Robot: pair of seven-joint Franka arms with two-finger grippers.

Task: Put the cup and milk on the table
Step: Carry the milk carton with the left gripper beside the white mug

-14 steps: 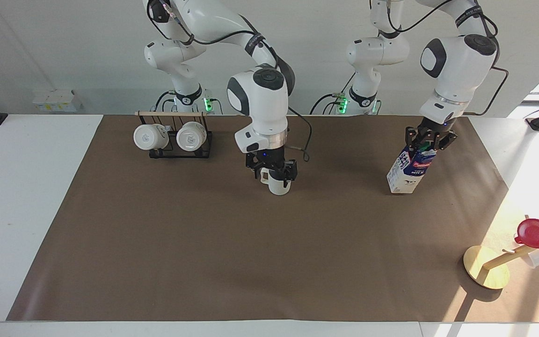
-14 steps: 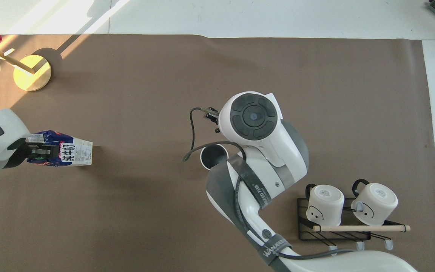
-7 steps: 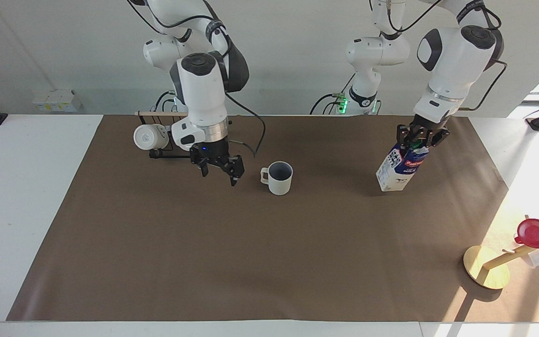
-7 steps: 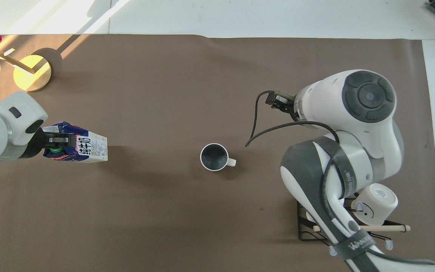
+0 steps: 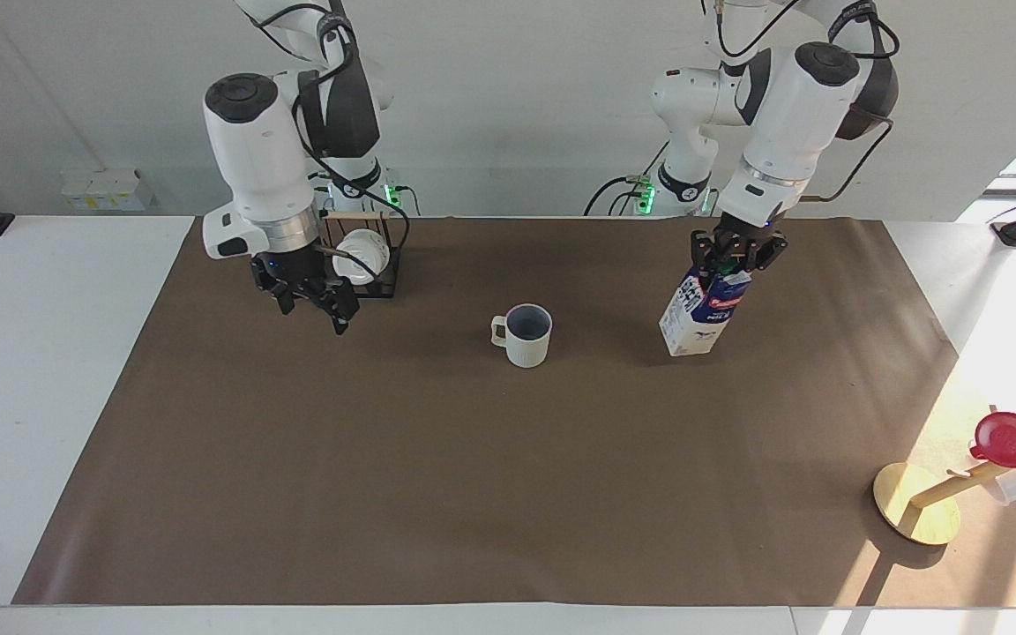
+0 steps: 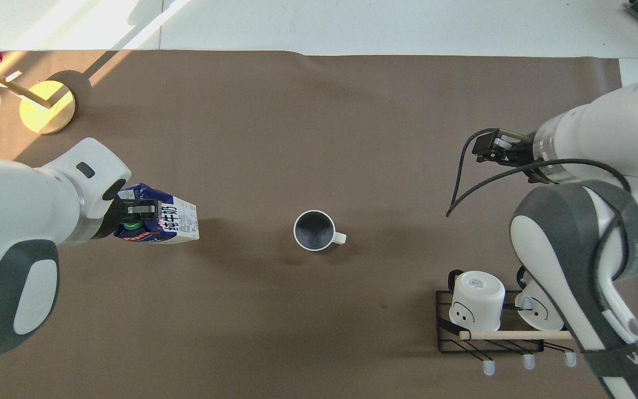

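Note:
Next, I set the milk, now held tilted beside the cup, down with my left gripper on the brown mat (image 6: pixel 255 225), next to the cup, on the opposite side from its handle.
The cup (image 5: pixel 526 336) stands upright on the brown mat (image 5: pixel 473 485) of the table (image 5: pixel 49 370), free of both grippers; it also shows in the overhead view (image 6: pixel 313 230). My left gripper (image 5: pixel 735 256) is shut on the top of the milk (image 5: pixel 700 310) and holds it tilted, beside the cup toward the left arm's end. I cannot tell whether the carton's bottom touches the mat. The milk also shows in the overhead view (image 6: pixel 166 221). My right gripper (image 5: pixel 310 304) is open and empty, over the mat beside the mug rack.
A black rack (image 5: pixel 384 273) with two glossy white mugs (image 6: pixel 477 302) stands near the robots at the right arm's end. A red cup (image 5: pixel 1015 439) hangs on a wooden stand (image 5: pixel 914 516) at the left arm's end, farther from the robots.
My right gripper moved away toward the mug rack. My left gripper carried the tilted milk closer to the cup.

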